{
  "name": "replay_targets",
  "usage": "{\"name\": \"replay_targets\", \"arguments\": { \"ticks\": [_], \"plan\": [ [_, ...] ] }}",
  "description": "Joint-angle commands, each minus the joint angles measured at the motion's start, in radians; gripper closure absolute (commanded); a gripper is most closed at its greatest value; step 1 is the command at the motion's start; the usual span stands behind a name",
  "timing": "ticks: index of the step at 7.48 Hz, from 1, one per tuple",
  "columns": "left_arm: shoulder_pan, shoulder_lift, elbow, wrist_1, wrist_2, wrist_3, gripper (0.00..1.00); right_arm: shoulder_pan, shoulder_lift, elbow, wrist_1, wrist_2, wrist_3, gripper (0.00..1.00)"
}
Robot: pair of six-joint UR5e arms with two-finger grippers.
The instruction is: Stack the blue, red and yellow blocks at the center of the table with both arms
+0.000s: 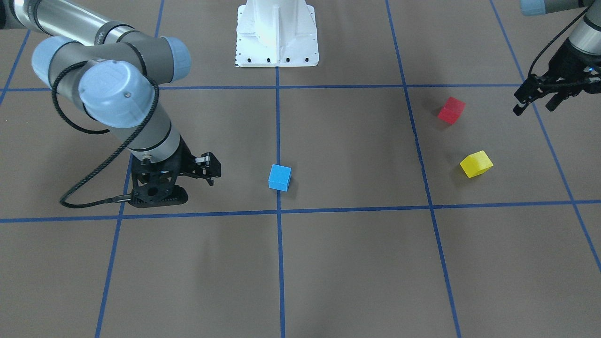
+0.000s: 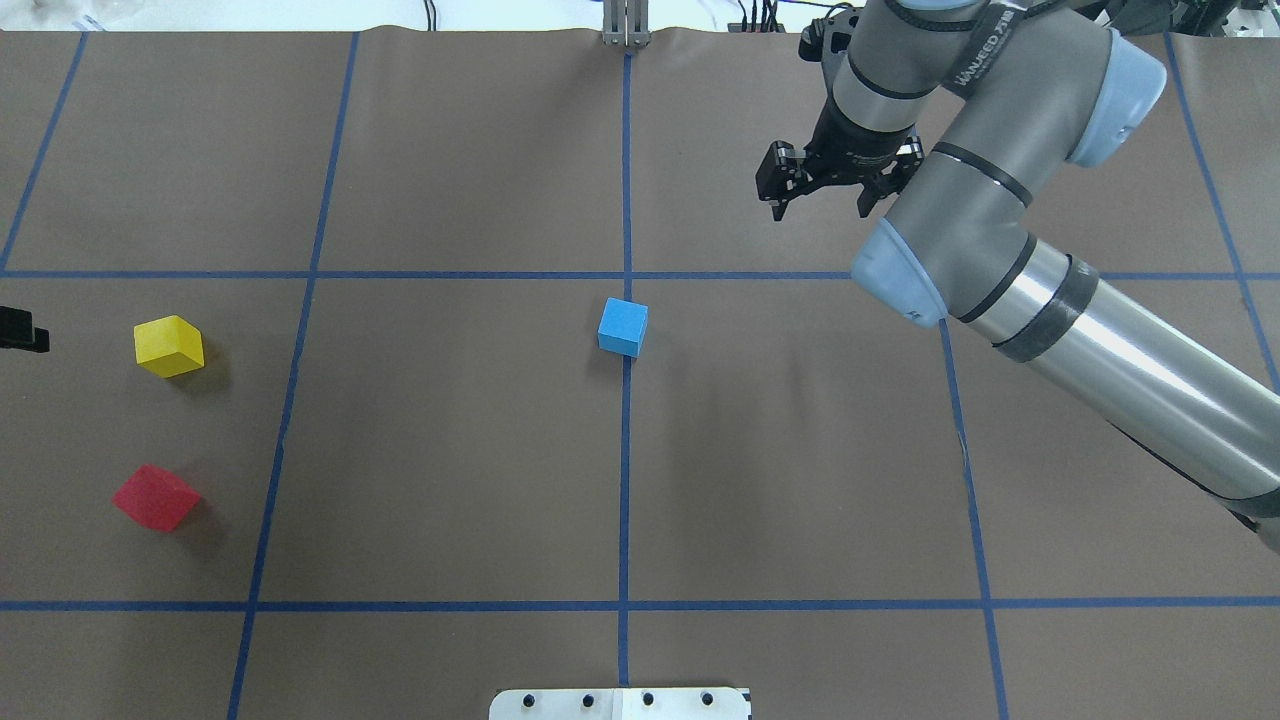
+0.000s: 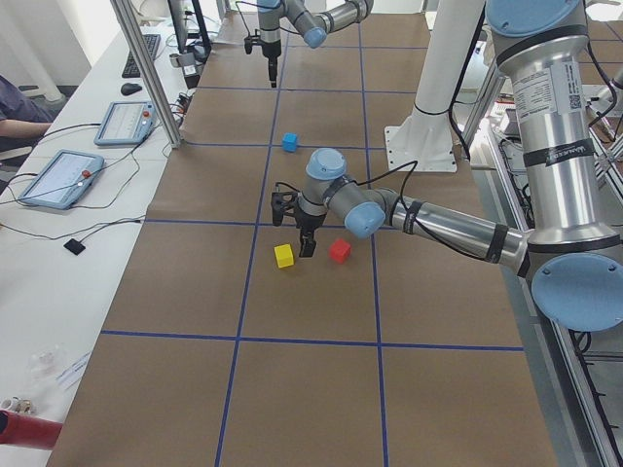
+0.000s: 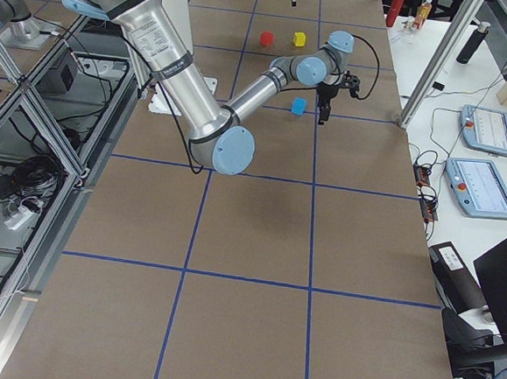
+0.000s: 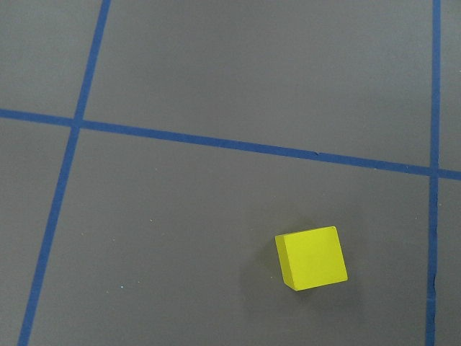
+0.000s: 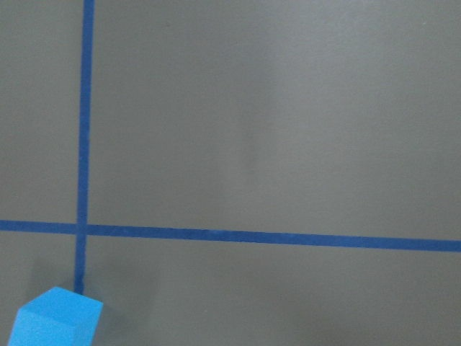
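Note:
Next, I close my left gripper on opposite sides of the red block (image 1: pixel 451 110), which is closer to the white pedestal than the yellow block is.
The blue block (image 1: pixel 280 177) (image 2: pixel 623 327) rests on the central tape line of the table (image 2: pixel 450 450). The red block (image 1: pixel 451 111) (image 2: pixel 155 497) and the yellow block (image 1: pixel 476 164) (image 2: pixel 168 346) lie apart on the robot's left side. My left gripper (image 1: pixel 534 109) hovers open and empty beyond those two blocks, well short of the table's left end. Its wrist view looks down on the yellow block (image 5: pixel 311 257). My right gripper (image 2: pixel 820 200) (image 1: pixel 185 185) hangs open and empty, to the right of the blue block and farther from the base. The blue block's corner (image 6: pixel 57 317) shows in the right wrist view.
The white bolted pedestal (image 1: pixel 277 33) (image 2: pixel 620 703) stands at the robot's edge of the table. A side bench with tablets (image 3: pixel 58 175) and metal posts (image 3: pixel 146 78) runs along the far edge. A person's arm (image 3: pixel 19 107) rests there.

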Motion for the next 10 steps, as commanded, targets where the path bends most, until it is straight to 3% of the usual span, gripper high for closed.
{"name": "replay_targets", "arguments": {
  "ticks": [1,3,5,10],
  "plan": [
    [0.179,0.046,-0.001,-0.179,0.049,0.056,0.03,0.053,-0.075,0.034,0.005,0.002,-0.118,0.00],
    [0.266,0.029,0.002,-0.180,0.102,0.226,0.03,0.069,-0.118,0.032,0.013,0.017,-0.158,0.00],
    [0.269,0.024,0.012,-0.178,0.104,0.346,0.02,0.070,-0.132,0.032,0.013,0.020,-0.159,0.00],
    [0.324,-0.009,0.088,-0.174,0.107,0.340,0.02,0.069,-0.144,0.032,0.013,0.020,-0.149,0.00]
  ]
}}
